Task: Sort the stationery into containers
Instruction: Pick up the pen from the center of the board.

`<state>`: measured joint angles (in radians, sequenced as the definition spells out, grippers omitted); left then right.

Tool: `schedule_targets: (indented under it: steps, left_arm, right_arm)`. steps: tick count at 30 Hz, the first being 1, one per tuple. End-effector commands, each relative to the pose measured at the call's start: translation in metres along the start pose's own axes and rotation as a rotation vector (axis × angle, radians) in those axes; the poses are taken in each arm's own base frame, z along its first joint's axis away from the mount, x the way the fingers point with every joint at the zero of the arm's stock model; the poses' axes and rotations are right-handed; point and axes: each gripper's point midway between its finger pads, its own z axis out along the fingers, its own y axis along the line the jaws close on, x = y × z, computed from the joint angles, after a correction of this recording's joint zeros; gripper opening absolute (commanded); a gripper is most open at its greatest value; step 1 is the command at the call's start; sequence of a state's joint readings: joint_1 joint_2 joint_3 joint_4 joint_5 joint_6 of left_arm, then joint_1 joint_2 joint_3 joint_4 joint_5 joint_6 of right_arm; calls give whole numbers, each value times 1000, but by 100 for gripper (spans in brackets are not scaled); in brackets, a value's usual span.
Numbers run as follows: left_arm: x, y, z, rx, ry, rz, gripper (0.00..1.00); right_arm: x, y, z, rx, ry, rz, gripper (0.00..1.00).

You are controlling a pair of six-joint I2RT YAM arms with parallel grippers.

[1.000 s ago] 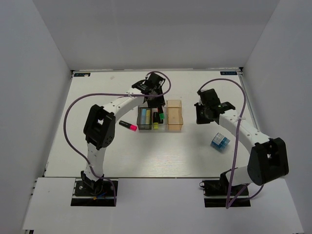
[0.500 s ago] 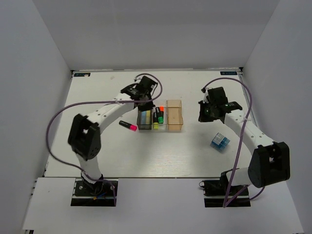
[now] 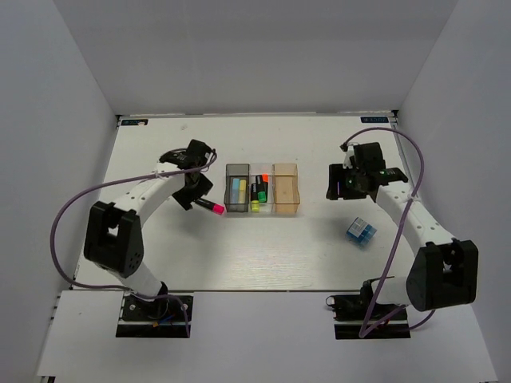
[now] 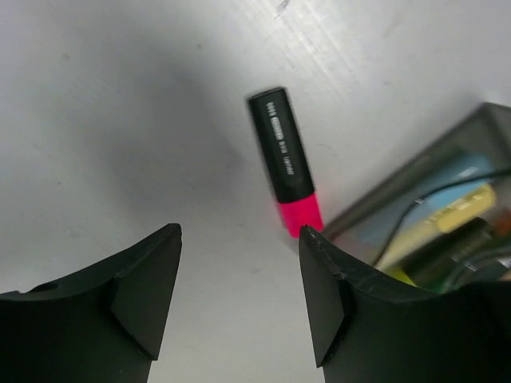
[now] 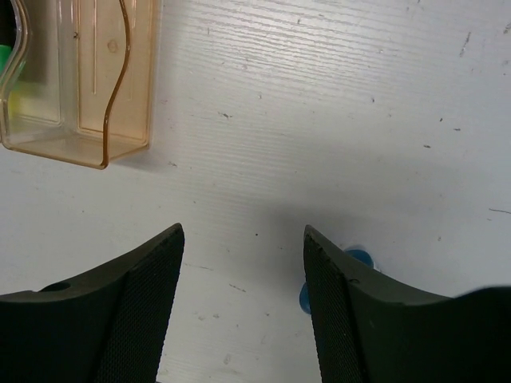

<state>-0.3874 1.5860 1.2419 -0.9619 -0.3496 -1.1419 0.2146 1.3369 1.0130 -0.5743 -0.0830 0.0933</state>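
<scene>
My left gripper needs to next close on the black body (image 3: 207,205) (image 4: 288,163) of the highlighter, close to its pink end, next to the dark grey bin.
A black highlighter with a pink end (image 3: 210,206) lies on the table just left of the dark grey bin (image 3: 236,189); it also shows in the left wrist view (image 4: 286,162). My left gripper (image 3: 192,191) is open and empty, just left of it (image 4: 239,279). The grey bin holds pale blue and yellow blocks. The clear bin (image 3: 259,201) holds highlighters with green, orange and yellow ends. The orange-tan bin (image 3: 286,190) looks empty, also in the right wrist view (image 5: 80,80). A blue-white chunky item (image 3: 360,231) lies right of the bins. My right gripper (image 3: 342,185) is open and empty (image 5: 243,271) above the table.
The white table has walls on three sides. The bins stand in a row at the middle. A blue edge of the chunky item (image 5: 351,259) peeks past my right finger in the right wrist view.
My left gripper has moved from above the bins to the left and down beside the pink highlighter. My right gripper has shifted slightly to the right.
</scene>
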Motion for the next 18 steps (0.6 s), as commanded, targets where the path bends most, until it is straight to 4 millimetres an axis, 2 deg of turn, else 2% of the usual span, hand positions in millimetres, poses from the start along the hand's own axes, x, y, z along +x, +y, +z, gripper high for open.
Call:
schedule_targets:
  steps: [1,9,14,15,18]
  left_arm:
    - [9,1,15,-43,55,-145,71]
    - [17,-15,49,-85,104,-186,68]
    - [12,-27,57,-93,106,-185,70]
    - [13,-26,64,-119,119,-184,70]
    - [16,-29,72,-135,132,-182,70]
  right_arm:
    - [-5,-3,-13,-8,-55,0,64]
    - [-4,-11,-16,-26,-62,42,64]
    - [-3,-10,-16,-46,-60,54,64]
    - [-4,-12,-17,-46,-60,59,64]
    - [-5,-11,-19,-59,-64,71,64]
